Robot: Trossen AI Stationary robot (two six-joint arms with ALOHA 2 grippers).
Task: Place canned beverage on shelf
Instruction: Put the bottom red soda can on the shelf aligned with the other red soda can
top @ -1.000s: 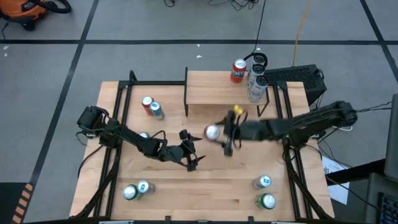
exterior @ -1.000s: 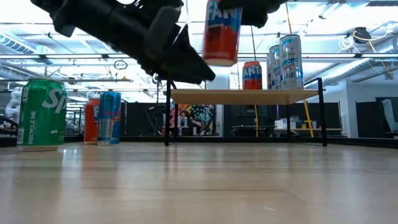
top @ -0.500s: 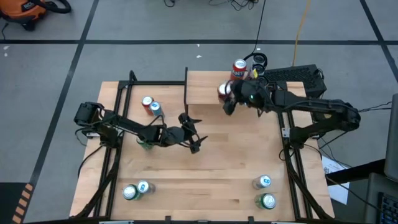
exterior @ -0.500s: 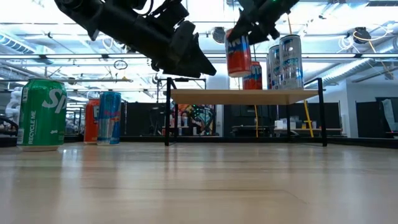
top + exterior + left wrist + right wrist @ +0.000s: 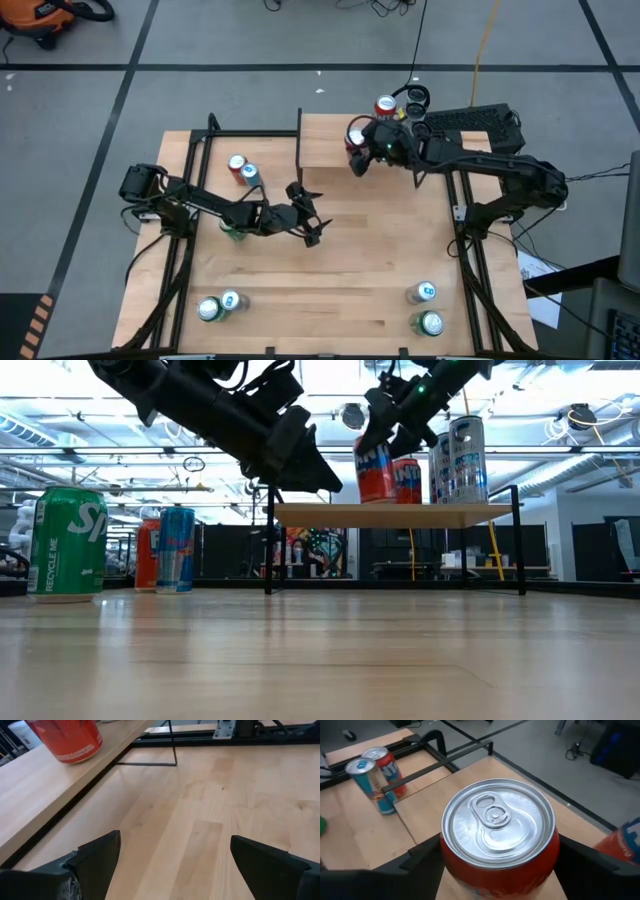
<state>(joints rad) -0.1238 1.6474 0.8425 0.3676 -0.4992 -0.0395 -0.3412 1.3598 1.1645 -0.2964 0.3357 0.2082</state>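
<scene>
My left gripper is to head next to the red can's lower side (image 5: 350, 147) (image 5: 75, 753) on the shelf, beside my right gripper, and I need to close it before it gets there.
A red canned beverage (image 5: 498, 840) stands upright between the fingers of my right gripper (image 5: 357, 142), over the left part of the shelf (image 5: 330, 165), a small light-wood board on black legs at the table's far side. In the low view the can's bottom (image 5: 377, 498) is level with the shelf's board (image 5: 330, 512); whether it rests on the board I cannot tell. My left gripper (image 5: 310, 215) hangs open over the table's middle, near the shelf's front edge, with nothing between its fingers (image 5: 97, 857). My right gripper pinches the can's round side wall (image 5: 446, 851) just below the rim, one finger (image 5: 422, 856) on each side. The fingers come from the table's right side, slanting a little downward. The can stays upright, lid up, its bottom at the shelf board.
Another red can (image 5: 385, 104) and tall silver cans (image 5: 455, 458) stand on the shelf's right part. A red and a blue can (image 5: 241, 171) stand at the far left, a green can (image 5: 66, 542) under my left arm, and can pairs at the near left (image 5: 218, 305) and near right (image 5: 426, 308).
My right gripper has carried the red can from over the table's middle toward the far edge, turning as it went, and brought it down to the shelf board's left part. My left gripper has drifted toward the far edge, staying open.
</scene>
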